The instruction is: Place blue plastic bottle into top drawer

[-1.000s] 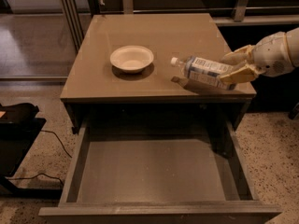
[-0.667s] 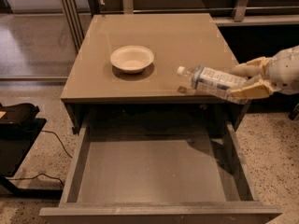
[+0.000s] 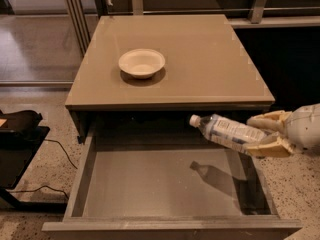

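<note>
Next, I set the blue plastic bottle, now tilted above the open drawer, down flat and let go of it on the open top drawer's bottom, near its middle (image 3: 188, 168).
The blue plastic bottle (image 3: 227, 131), clear with a white cap and a pale label, lies tilted in the air with its cap pointing left. My gripper (image 3: 265, 133) comes in from the right and is shut on the bottle's base end. The bottle hangs above the right part of the open top drawer (image 3: 150, 184), and its shadow falls on the drawer floor. The drawer is pulled out toward the camera from the taupe cabinet (image 3: 200, 64).
A cream round bowl (image 3: 141, 63) stands on the cabinet top, left of centre. A black object with cables (image 3: 20, 134) sits on the floor at the left. A dark wall and rails run behind the cabinet.
My gripper has carried the bottle from over the cabinet top's right edge forward and down, so it now hangs over the open drawer.
</note>
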